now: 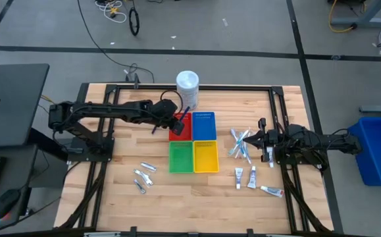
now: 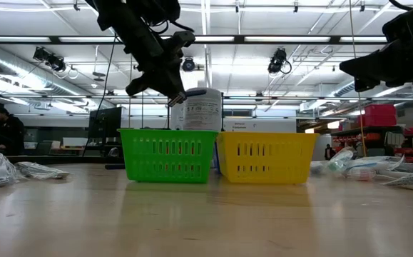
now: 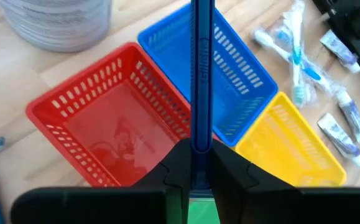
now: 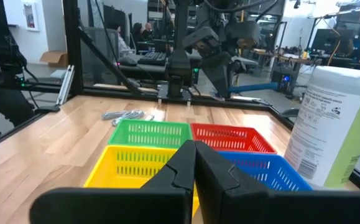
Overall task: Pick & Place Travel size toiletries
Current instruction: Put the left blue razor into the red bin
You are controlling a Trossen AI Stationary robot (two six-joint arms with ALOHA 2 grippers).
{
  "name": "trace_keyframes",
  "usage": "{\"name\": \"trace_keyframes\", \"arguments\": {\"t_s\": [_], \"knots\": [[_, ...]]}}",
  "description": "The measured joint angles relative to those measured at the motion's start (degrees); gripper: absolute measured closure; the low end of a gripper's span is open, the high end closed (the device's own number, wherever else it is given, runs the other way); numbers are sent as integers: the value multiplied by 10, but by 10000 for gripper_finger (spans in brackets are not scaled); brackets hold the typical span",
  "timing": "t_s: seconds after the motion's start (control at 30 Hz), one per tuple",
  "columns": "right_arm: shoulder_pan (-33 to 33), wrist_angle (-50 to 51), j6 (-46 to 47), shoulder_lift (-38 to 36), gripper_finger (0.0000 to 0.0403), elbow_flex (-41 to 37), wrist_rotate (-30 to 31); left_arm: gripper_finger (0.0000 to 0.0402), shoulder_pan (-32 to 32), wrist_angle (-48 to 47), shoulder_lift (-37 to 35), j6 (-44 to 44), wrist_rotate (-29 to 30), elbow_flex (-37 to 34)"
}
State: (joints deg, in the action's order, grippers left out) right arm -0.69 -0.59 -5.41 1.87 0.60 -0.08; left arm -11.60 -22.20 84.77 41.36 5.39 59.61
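My left gripper will let go of the dark-blue stick inside the red tray (image 1: 185, 125) (image 3: 153, 118), along the side of that tray next to the blue tray.
My left gripper (image 1: 177, 122) hovers over the red tray (image 3: 74, 87), shut on a slim dark-blue stick (image 3: 201, 74). My right gripper (image 1: 262, 139) waits shut and holds nothing, at the table's right beside the pale-blue and white toothbrush-like sticks (image 1: 241, 141). These sticks lie loose in a pile on the table. Small white squeeze tubes (image 1: 245, 176) lie flat nearer the near edge. Silvery sachets (image 1: 144, 175) lie on the wood left of the green tray (image 1: 180, 168). My left gripper (image 3: 195, 165) pinches the dark-blue stick between its two fingers at one end (image 3: 201, 142). The rest of the stick juts out from the fingertips, at an angle to them. It is lifted clear above the red tray and the blue tray (image 3: 254, 68), about level.
Four square trays sit together mid-table: red (image 1: 172, 135), blue (image 1: 204, 116), green and yellow (image 1: 206, 168). A tall white cylindrical tub (image 1: 187, 81) stands just beyond the red tray, close to my left gripper. Another tube (image 1: 272, 191) lies near the right frame rail.
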Motion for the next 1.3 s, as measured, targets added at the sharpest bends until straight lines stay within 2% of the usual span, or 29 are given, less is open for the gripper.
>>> {"name": "trace_keyframes", "arguments": {"t_s": [0.23,0.4,0.7,0.9,1.3], "knots": [[0,0,0,0,389,0,0,363,0,5,37,3,10,0],[0,0,0,0,390,0,0,349,-4,4,60,30,-2,-9],[0,0,0,0,389,0,0,362,-3,38,62,61,-21,-41],[0,0,0,0,389,0,0,339,-3,41,62,64,-20,-41],[0,0,0,0,390,0,0,333,-3,41,61,65,-27,-41]]}}
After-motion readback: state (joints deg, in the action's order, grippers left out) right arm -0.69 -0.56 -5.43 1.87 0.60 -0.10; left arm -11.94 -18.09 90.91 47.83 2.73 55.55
